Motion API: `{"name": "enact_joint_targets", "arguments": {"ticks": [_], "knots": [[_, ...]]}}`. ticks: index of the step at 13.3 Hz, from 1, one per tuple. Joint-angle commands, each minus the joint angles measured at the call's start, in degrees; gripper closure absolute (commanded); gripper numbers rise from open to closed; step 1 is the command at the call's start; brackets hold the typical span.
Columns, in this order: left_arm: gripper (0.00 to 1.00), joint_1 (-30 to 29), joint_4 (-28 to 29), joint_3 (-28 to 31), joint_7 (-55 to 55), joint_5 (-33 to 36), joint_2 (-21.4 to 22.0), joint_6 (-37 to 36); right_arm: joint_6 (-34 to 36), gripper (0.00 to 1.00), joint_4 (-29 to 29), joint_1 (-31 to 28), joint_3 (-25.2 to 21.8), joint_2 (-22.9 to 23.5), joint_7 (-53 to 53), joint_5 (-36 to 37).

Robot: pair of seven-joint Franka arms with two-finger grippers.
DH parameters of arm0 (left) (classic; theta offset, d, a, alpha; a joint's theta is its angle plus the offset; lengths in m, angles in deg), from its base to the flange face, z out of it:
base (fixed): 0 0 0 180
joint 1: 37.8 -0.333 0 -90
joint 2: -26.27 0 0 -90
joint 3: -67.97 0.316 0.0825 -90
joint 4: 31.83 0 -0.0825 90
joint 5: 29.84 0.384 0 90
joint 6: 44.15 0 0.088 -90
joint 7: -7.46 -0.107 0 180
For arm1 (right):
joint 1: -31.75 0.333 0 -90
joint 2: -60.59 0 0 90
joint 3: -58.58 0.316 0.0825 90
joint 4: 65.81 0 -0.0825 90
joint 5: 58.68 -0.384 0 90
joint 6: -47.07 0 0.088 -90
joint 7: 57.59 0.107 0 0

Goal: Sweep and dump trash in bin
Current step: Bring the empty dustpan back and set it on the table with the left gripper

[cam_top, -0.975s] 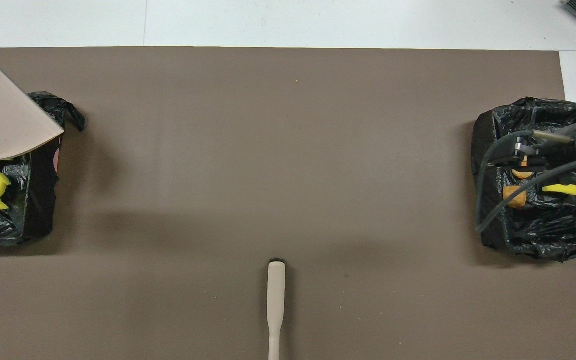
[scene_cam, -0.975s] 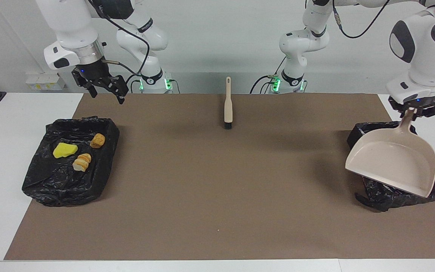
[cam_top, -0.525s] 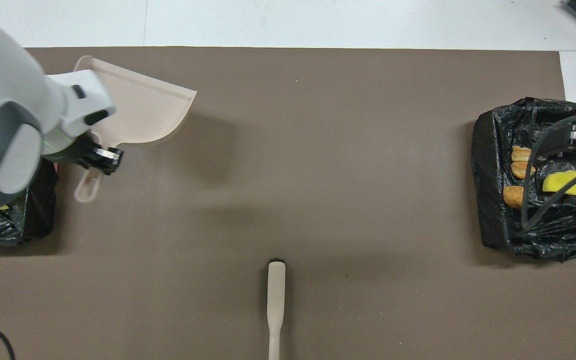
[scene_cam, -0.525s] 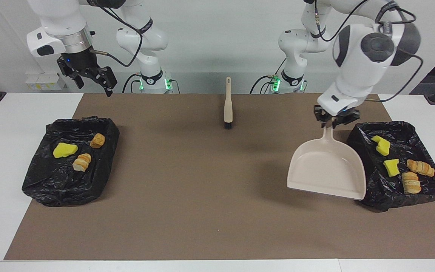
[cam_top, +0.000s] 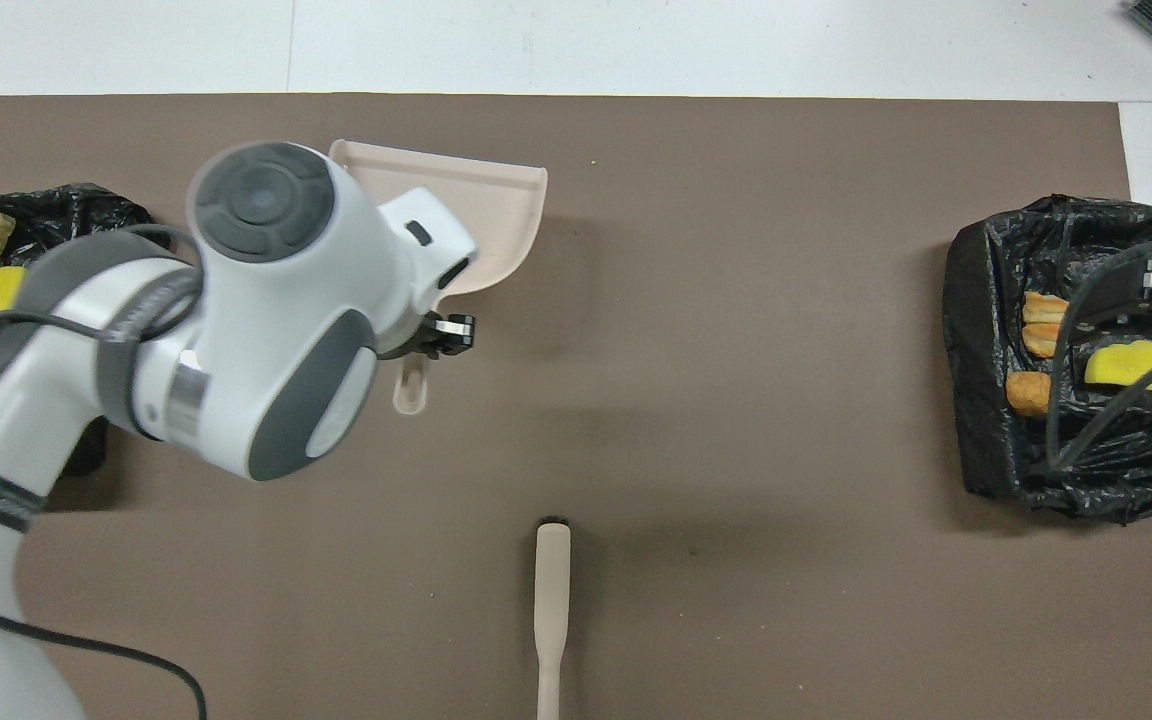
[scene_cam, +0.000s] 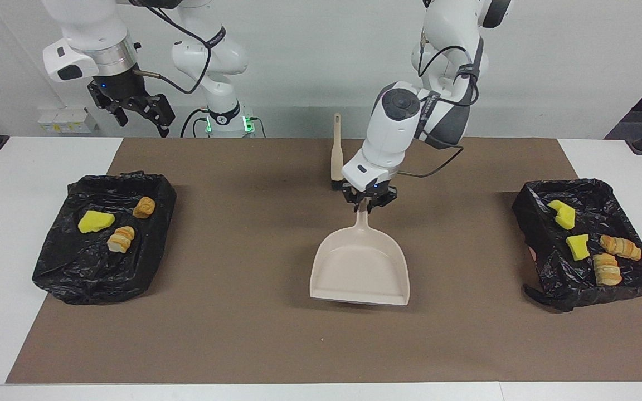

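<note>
The robot's left gripper will release the beige dustpan, now hanging low over the mat's middle, on the brown mat, straight [cam_top: 573, 314] beyond the brush's black bristles.
All the trash I can see lies in two black-bagged bins. The bin [scene_cam: 70, 278] at the right arm's end holds a yellow sponge [scene_cam: 95, 221] and two bread pieces [scene_cam: 144, 207]. The bin [scene_cam: 563, 292] at the left arm's end holds two sponges [scene_cam: 577, 247] and two bread pieces [scene_cam: 620, 247]. My left gripper [scene_cam: 366, 201] is shut on the handle of the beige dustpan [scene_cam: 360, 273], which is empty and hangs low over the mat's middle. My right gripper [scene_cam: 141, 123] stands open in the air by the table's robot edge, holding nothing.
A beige brush [scene_cam: 336, 153] with black bristles lies on the brown mat [scene_cam: 243, 334] at its middle, near the robots. In the overhead view the left arm covers part of the dustpan [cam_top: 481, 195] and the bin [cam_top: 86, 200] at its end.
The left arm has carried the dustpan from over the bin at its own end to the middle of the mat, uncovering that bin's trash. The right gripper rose a little, then held still.
</note>
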Motion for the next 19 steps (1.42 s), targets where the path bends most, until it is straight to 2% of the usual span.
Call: {"name": "enact_joint_targets", "arguments": {"ticks": [1, 5, 9, 10, 11, 12, 14, 16, 19], "knots": [[1.00, 3.46, 3.94, 1.09, 3.59, -1.47, 0.86, 5.16, -1.50, 0.00, -3.54, 0.13, -0.82, -2.62, -1.57, -1.52], [1.00, 5.13, 3.94, 1.00, 3.86, -1.38, -2.91, 8.14, -1.50, 0.00, -3.18, 0.48, -0.74, -2.45, -1.56, -1.43], [0.99, 5.13, 4.64, 1.09, 7.35, -1.38, -3.79, 9.12, -1.59, 0.00, -2.92, 0.48, -0.30, -2.18, -2.09, -1.60], [0.67, 4.87, 4.38, 1.00, 8.42, -1.38, -4.32, 9.21, -1.94, 0.00, -2.92, 0.48, -0.30, -2.10, -3.23, -2.13], [0.19, 4.44, 3.95, 1.09, 8.26, -1.38, -4.07, 8.78, -2.98, 0.00, -2.92, 0.48, -0.30, -2.01, -5.07, -2.48], [0.00, 4.17, 3.33, 1.43, 8.17, -1.12, -3.11, 6.69, -4.47, 0.00, -2.92, 0.56, -0.21, -2.01, -6.82, -2.48], [0.00, 1.55, 3.15, 1.61, 7.64, -0.85, 1.63, 0.28, -5.19, 0.00, -3.09, 0.65, -0.03, -2.01, -8.33, -3.35], [0.00, -2.05, 3.15, 1.61, 6.85, -0.68, 4.01, -1.50, -5.37, 0.00, -3.09, 0.65, -0.03, -2.01, -8.95, -4.94], [0.00, -9.86, 3.93, 1.61, -2.08, -0.76, 7.96, -6.76, -6.07, 0.00, -3.01, 0.74, 0.05, -2.01, -9.04, -4.77]]}}
